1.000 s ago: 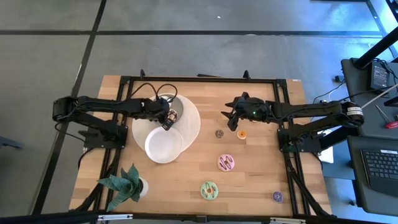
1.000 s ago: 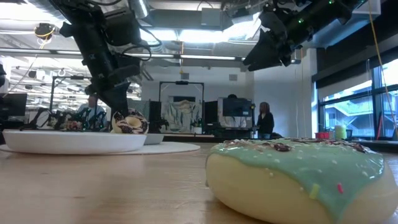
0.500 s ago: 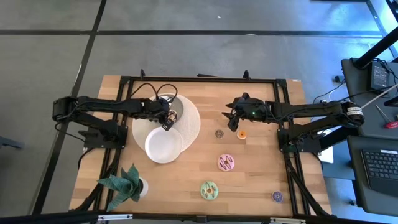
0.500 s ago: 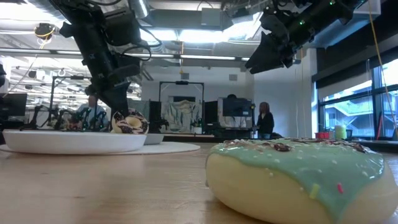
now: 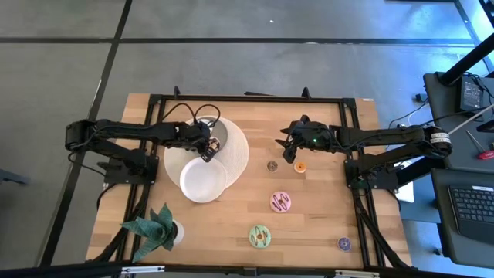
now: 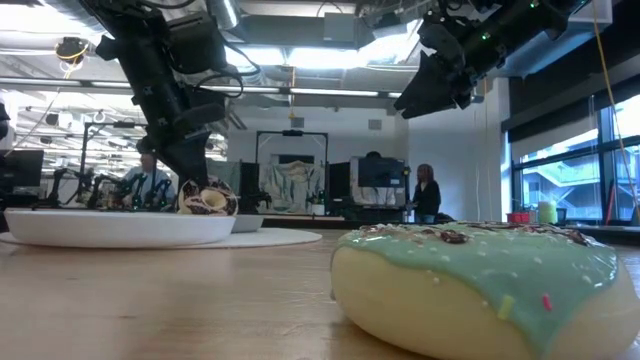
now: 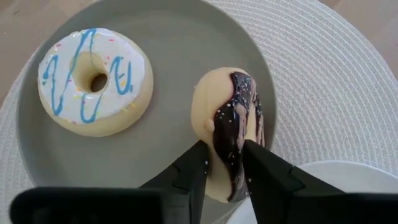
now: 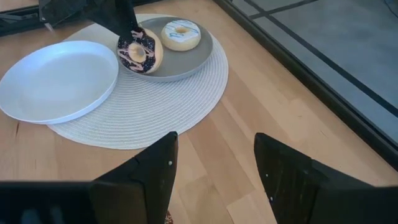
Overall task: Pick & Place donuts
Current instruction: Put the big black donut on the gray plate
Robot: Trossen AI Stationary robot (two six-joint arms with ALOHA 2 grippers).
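Note:
My right gripper should move next to the rim (image 5: 272, 163) (image 8: 168, 218) of the small chocolate donut that is beside the small orange donut, and close there.
My left gripper (image 7: 225, 163) is shut on a chocolate-iced donut (image 7: 233, 134) over the grey plate (image 7: 155, 37), as the right wrist view (image 8: 140, 51) and low view (image 6: 208, 197) also show. A white donut with blue drizzle (image 7: 93, 81) lies flat on that plate. My right gripper (image 5: 287, 150) is open and holds nothing; it hangs above the table beside a small orange donut (image 5: 299, 165) and a small chocolate one (image 5: 272, 165). A pink donut (image 5: 280, 202), a green one (image 5: 259, 235) and a purple one (image 5: 344, 243) lie flat on the wood. My left gripper pinches the chocolate-iced donut at its rim (image 7: 229, 177), one finger (image 7: 264, 171) on the iced face and the other on the plain back. The fingers come from above, slanting down. The donut stands on edge, its lower rim (image 8: 144, 67) at the grey plate's surface.
A white plate (image 5: 203, 179) sits on the woven round mat (image 5: 238, 154), nearer than the grey plate. A potted plant (image 5: 158, 228) stands at the near left corner. Bare wood lies between the mat and the loose donuts. A black frame borders the table.
My right gripper has barely moved, staying open. The left gripper and its donut have kept still.

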